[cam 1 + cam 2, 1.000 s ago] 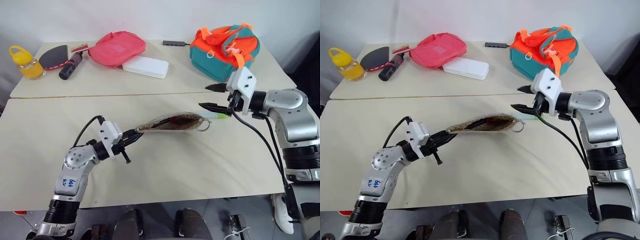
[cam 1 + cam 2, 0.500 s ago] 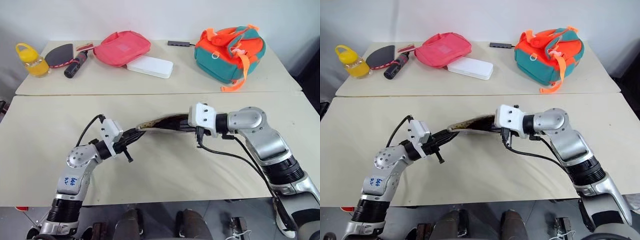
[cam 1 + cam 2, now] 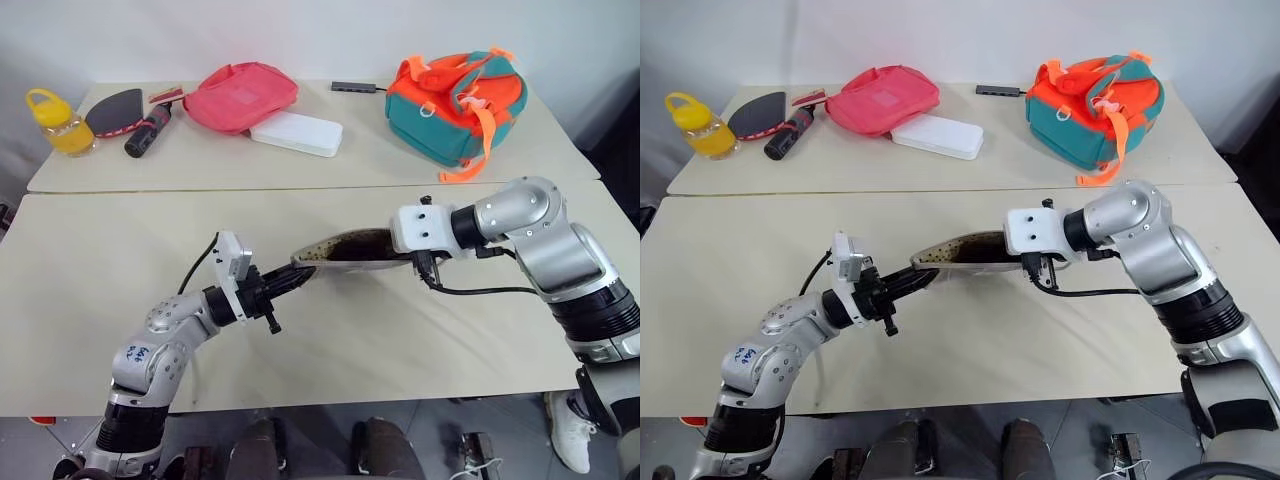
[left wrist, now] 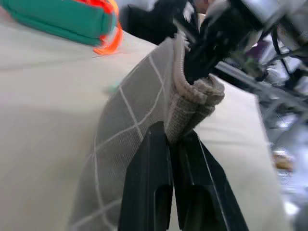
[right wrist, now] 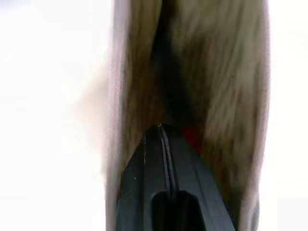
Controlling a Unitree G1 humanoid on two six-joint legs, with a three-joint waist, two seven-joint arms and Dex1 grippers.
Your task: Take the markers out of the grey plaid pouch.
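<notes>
The fingers of my right gripper are shut together beside the red marker, so that gripper should open and close around the marker's dark body [image 5: 174, 86] before it draws the marker out.
The grey plaid pouch [image 3: 350, 246] hangs just above the near table, stretched between my two hands. My left gripper [image 3: 297, 281] is shut on its left end; in the left wrist view the fingers [image 4: 154, 159] pinch the folded zipper edge of the pouch [image 4: 130, 115]. My right gripper [image 5: 161, 127] is shut and pushed into the pouch's open mouth, between the tan-brown lining [image 5: 231, 72]. A bit of red, the red marker [image 5: 193, 138], shows beside its fingertips; I cannot tell whether it is gripped.
On the far table stand a pink-red pouch [image 3: 240, 94], a white box [image 3: 296, 133], an orange and teal backpack [image 3: 455, 95], a yellow bottle [image 3: 50, 122], a black cylinder [image 3: 145, 131] and a dark paddle [image 3: 110, 108]. A seam [image 3: 200, 188] divides the two tables.
My right gripper, open beside the pouch's ring end a second ago, has shut and gone down into the pouch's mouth. My left hand has rolled and shifted right, turning the pouch with it.
</notes>
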